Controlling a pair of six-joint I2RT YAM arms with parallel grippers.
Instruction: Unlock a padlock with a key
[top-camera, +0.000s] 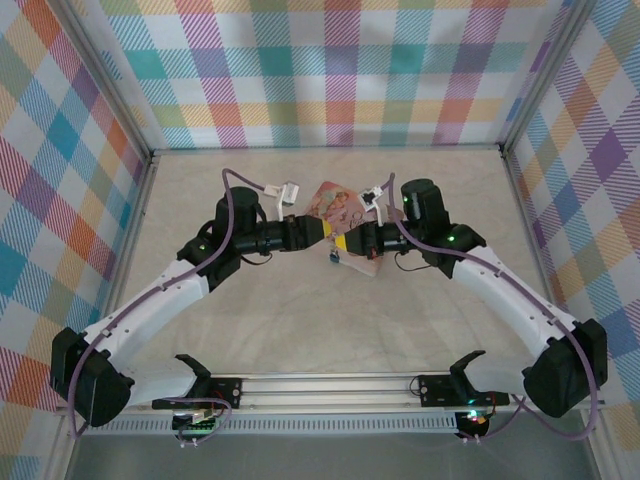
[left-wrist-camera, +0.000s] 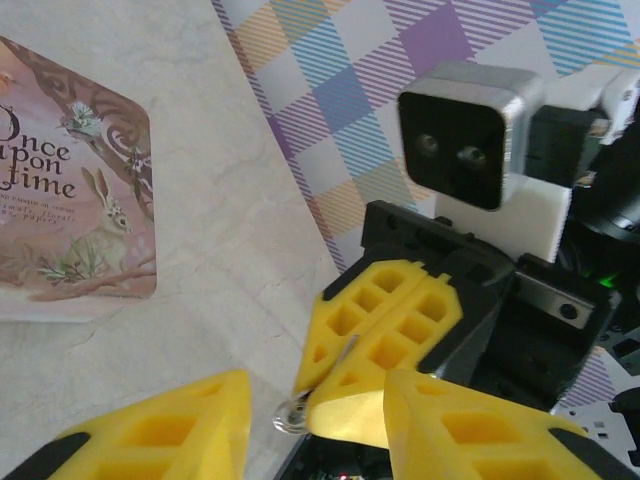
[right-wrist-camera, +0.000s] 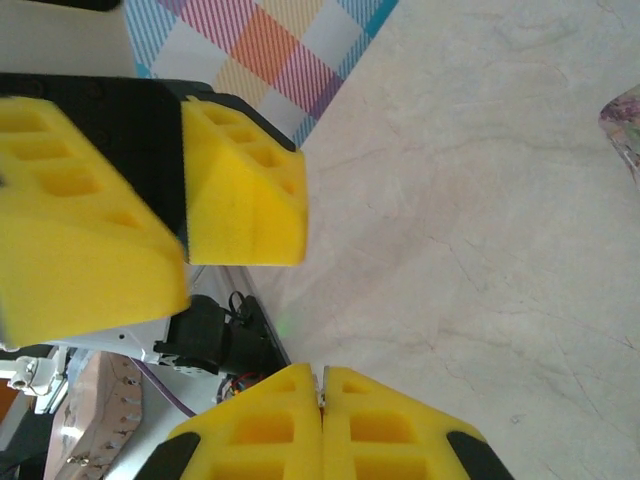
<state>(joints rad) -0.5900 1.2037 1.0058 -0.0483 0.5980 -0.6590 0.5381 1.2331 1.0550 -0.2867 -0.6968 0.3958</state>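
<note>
My left gripper's open fingers have the key's bow pointing at them at an angle, so next I line up both grippers tip to tip before my left gripper takes the bow (left-wrist-camera: 291, 416).
My right gripper (right-wrist-camera: 322, 374) is shut on the key (right-wrist-camera: 322, 386), a thin silvery sliver pinched between its yellow fingertips. In the left wrist view the key's round bow (left-wrist-camera: 290, 415) sticks out below those shut fingers (left-wrist-camera: 385, 320). My left gripper (left-wrist-camera: 320, 392) stands open, one finger on each side of the right gripper's tip. Both meet above the table's middle, left gripper (top-camera: 322, 232) facing right gripper (top-camera: 348, 242). A tiny dark blue-grey thing (top-camera: 333, 257), apparently the padlock, sits just below them at the tin's near edge.
The pink illustrated tin (top-camera: 345, 205) lies flat under and behind the grippers, and its printed lid (left-wrist-camera: 70, 190) shows in the left wrist view. Plaid walls (top-camera: 340, 70) enclose the pale table (top-camera: 300, 330) on three sides. A rail (top-camera: 330, 385) runs along the near edge.
</note>
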